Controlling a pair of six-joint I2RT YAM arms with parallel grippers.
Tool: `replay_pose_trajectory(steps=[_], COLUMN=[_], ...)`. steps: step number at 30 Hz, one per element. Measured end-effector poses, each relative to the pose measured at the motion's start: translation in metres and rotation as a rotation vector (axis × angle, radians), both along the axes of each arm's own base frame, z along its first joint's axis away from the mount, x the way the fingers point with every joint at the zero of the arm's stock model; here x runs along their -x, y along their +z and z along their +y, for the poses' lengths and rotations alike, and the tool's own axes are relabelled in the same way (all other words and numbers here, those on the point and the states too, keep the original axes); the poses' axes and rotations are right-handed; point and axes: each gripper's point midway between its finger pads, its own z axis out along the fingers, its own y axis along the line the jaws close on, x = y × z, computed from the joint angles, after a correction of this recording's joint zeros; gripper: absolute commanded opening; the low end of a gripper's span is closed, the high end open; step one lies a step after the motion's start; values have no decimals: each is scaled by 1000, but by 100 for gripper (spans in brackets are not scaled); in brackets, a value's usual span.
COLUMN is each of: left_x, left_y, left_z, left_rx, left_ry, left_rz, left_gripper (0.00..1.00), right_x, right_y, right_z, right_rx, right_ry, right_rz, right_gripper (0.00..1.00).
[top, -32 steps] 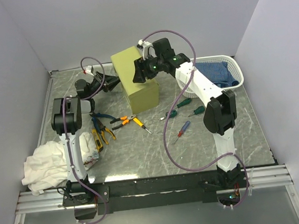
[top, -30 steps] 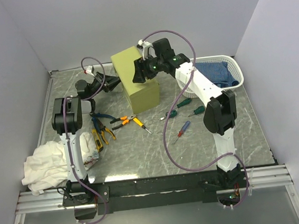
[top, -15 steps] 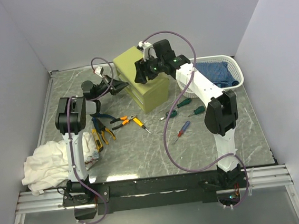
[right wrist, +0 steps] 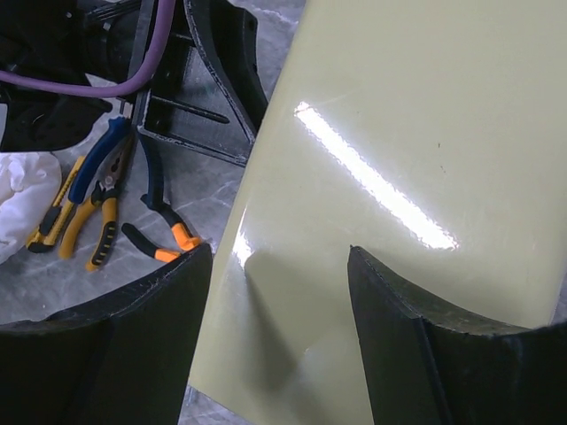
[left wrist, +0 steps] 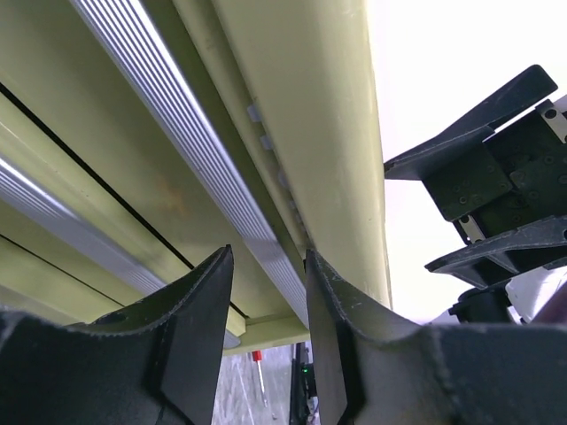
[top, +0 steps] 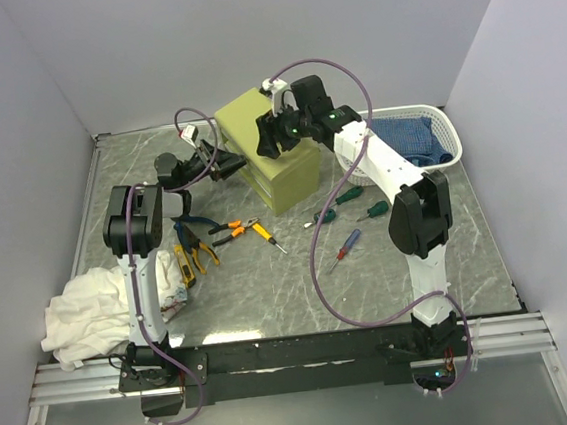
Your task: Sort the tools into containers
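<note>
The left gripper's fingers are open at the drawer handle (left wrist: 189,130), close to its near end, so next the left gripper will close them there before it backs off.
The olive cabinet (top: 277,163) stands at the back middle of the table, its drawers closed. My left gripper (top: 225,165) is at its left front face. In the left wrist view the gripper (left wrist: 267,257) is open, its fingers straddling the end of a ribbed drawer handle (left wrist: 177,115). My right gripper (top: 271,139) is open and spread over the cabinet's top (right wrist: 399,133). Blue-handled pliers (top: 196,224), orange-handled pliers (top: 233,227), yellow-handled pliers (top: 203,252), a yellow utility knife (top: 184,265) and an orange screwdriver (top: 264,234) lie in front of the cabinet, to its left.
Three green screwdrivers (top: 338,199) (top: 374,209) and a red-blue screwdriver (top: 345,245) lie to the cabinet's front right. A white basket (top: 444,132) holding a blue cloth is at the back right. A crumpled white cloth (top: 87,312) lies at the front left.
The cabinet has shifted right and turned a little. My left gripper moved right with it, staying at its front face. My right gripper stayed on the cabinet's top.
</note>
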Motion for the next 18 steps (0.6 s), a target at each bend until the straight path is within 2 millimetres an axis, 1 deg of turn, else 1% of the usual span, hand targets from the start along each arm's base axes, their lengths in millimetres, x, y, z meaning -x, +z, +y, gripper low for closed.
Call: replay_pose_trajectory(steps=[2,6,10,14,18], left_x=[0,0,-3,-10,-11], left_y=[1,2,0,-10,-8], left_z=[-1,-1,0,-1,-2], left_rx=[3,12,15,18,19], left_ry=[-1,3,15,23,12], left_rz=[-2,7,10,22,10], left_gripper=[42,40,40,38,40], right_x=[0,-1,-2,-2,-3], right_y=[0,0,0,0,0], right_z=[0,-1,-1,-2,-2], right_rx=[0,0,3,3,4], right_ry=[-1,-3,-9,-12,-15], right_rz=[-2,-6,-8,-12,-14], right_gripper=[71,71,71,71,71])
